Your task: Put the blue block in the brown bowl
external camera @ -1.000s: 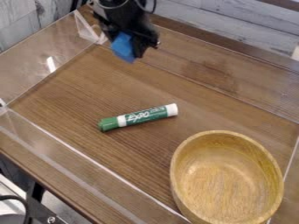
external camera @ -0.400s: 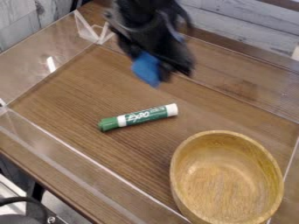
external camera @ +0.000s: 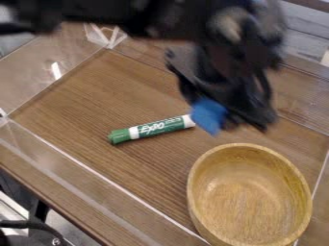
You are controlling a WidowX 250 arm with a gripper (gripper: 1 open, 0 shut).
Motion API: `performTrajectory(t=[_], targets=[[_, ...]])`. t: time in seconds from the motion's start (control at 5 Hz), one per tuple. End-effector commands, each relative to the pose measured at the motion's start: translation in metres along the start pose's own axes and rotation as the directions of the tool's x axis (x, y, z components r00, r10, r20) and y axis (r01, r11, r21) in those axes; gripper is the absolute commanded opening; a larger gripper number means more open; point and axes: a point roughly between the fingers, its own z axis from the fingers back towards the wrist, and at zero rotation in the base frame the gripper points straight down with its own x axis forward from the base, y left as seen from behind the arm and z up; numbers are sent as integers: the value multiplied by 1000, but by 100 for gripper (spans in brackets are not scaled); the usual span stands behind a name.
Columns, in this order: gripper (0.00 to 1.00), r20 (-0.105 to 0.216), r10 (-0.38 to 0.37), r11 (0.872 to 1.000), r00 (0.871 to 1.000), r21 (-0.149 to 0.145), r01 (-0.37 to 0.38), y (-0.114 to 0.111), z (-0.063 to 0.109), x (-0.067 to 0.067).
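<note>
Next, my gripper lets go of the blue block on the bottom of the brown bowl (external camera: 233,219), toward the front rim of that bowl.
My gripper (external camera: 214,117) hangs blurred above the middle of the table, shut on the blue block (external camera: 210,118), which shows between its dark fingers. The block sits in the air just right of the marker's white end and a little up and left of the brown bowl's rim. The brown bowl (external camera: 252,199), wide, shallow and wooden, rests at the front right with nothing inside it. The dark arm reaches in from the top left and hides the table behind it.
A green-and-white Expo marker (external camera: 152,128) lies on the wooden tabletop (external camera: 90,106) left of the gripper. Clear acrylic walls (external camera: 52,67) border the table on the left, back and front.
The gripper has carried the blue block from the back left down and to the right, from well above the marker to beside its white end, close to the bowl. Marker and bowl have stayed put.
</note>
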Motion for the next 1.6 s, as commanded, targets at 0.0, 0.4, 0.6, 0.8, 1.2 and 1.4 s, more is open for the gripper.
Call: performTrajectory(t=[0.0,0.4,0.6,0.8,1.2,1.4], targets=[[0,40,7,1000,999,-8,-7,1,10,10],[0,58,-4,1000,998,-7,5,1,8,6],[0,57,-9,1000,998,-9,9,-4,12,2],[0,53,-16,1000,998,-17,17,-10,19,-3],[0,43,-35,999,998,-35,36,-24,22,-16],[0,30,-72,997,997,-36,73,-32,7,-29]])
